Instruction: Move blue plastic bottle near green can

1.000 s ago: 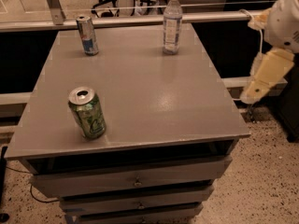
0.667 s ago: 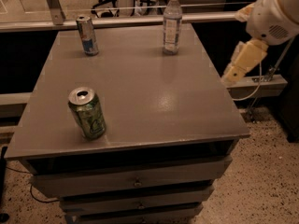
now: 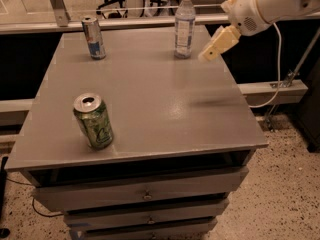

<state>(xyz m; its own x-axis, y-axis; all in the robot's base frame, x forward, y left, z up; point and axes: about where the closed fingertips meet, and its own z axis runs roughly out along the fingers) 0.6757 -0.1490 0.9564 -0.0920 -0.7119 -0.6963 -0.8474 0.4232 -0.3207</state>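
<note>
Next, I close my gripper at the blue plastic bottle's middle [image 3: 185, 23], well below its white cap.
The plastic bottle [image 3: 184, 25] stands upright near the far right edge of the grey table [image 3: 150, 99]; it is clear with a white cap and a pale blue-and-white label. The green can [image 3: 93, 120] stands at the front left, silver top up. My gripper [image 3: 211, 53] hangs from the white arm at the upper right, above the table's right side, a short way right of the bottle and apart from it. It holds nothing.
A slimmer blue-and-silver can [image 3: 94, 37] stands at the far left of the table. Drawers [image 3: 145, 194] sit under the tabletop. A rail and glass run behind the table. A cable [image 3: 272, 84] hangs at the right over speckled floor.
The arm has swung left and back from beside the table's right edge to over the table, close to the bottle. The bottle and both cans have not moved.
</note>
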